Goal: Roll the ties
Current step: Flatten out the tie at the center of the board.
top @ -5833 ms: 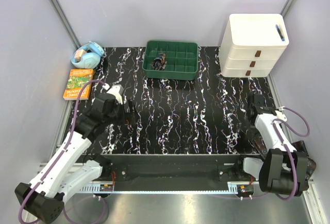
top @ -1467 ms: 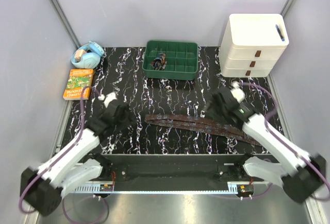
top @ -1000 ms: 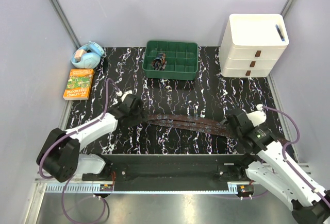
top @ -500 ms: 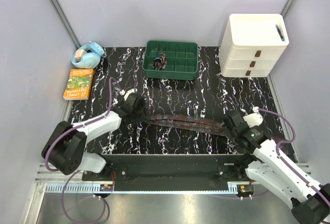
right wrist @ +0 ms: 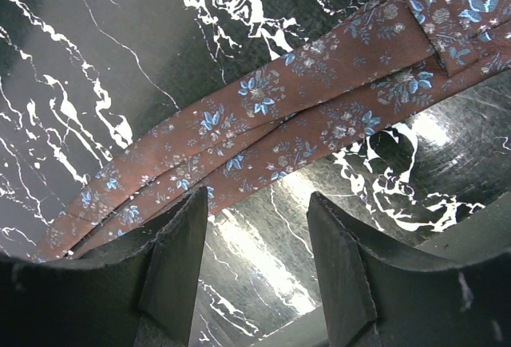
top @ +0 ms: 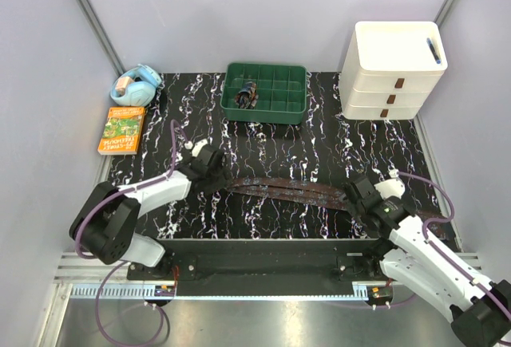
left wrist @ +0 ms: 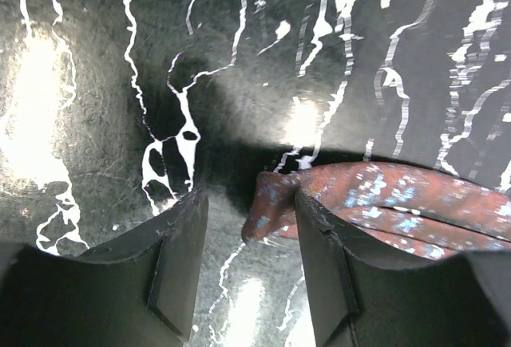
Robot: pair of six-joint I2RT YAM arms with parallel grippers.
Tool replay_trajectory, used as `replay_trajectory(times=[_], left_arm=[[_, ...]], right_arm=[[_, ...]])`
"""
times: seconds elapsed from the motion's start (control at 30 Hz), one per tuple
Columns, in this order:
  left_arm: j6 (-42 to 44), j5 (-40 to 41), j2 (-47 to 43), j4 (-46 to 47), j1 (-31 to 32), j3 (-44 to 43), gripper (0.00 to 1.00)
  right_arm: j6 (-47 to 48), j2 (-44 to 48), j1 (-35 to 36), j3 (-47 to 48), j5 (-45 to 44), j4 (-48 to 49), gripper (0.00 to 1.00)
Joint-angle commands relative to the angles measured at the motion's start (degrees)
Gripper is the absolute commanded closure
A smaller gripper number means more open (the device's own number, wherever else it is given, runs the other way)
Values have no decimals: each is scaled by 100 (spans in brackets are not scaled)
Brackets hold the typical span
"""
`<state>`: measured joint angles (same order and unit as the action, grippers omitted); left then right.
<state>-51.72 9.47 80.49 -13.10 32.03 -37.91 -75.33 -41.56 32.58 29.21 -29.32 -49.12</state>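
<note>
I should pinch the tie's folded end [left wrist: 275, 197] with my left gripper while my right gripper brings the strips together before rolling, because the tie's strips lie spread apart.
A reddish-brown tie [top: 287, 190] with a light blue flowered pattern lies folded lengthwise across the middle of the black marbled table [top: 263, 143]. My left gripper [top: 217, 171] is open right at its left end; in the left wrist view the tie's end [left wrist: 279, 199] lies between the fingers, against the right finger [left wrist: 323, 259]. My right gripper [top: 351, 195] is open above the tie's right part. In the right wrist view the two tie strips [right wrist: 279, 128] run diagonally just beyond the open fingertips [right wrist: 180, 255]. A rolled tie [top: 248, 94] sits in the green tray.
A green compartment tray [top: 266, 92] stands at the back middle. White drawers [top: 391, 72] stand at the back right. Blue headphones [top: 136, 85] and an orange book [top: 122, 129] lie at the back left.
A tie now lies stretched across the table, where before it lay at the right edge. Both arms have reached in to its ends; the left gripper has still moved slightly at the left end in the last half second and is closing.
</note>
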Motion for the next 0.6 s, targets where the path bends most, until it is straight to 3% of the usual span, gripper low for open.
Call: replay_trajectory(times=[0.0,0.13,0.33,0.57], left_arm=[[-127,19,195,256,31,-243,50],[-110,37,257,282,31,-226,57],[31,19,231,291,23,-217,77],[215,221,-559,308,22,318,76]], right_arm=[[-131,69,-15,-12,-258,122,39],[-166,104,-15,-65,-328,122,39],[-333,139,-15,-179,-399,140,41],[-570,245,-15,-328,-601,105,43]])
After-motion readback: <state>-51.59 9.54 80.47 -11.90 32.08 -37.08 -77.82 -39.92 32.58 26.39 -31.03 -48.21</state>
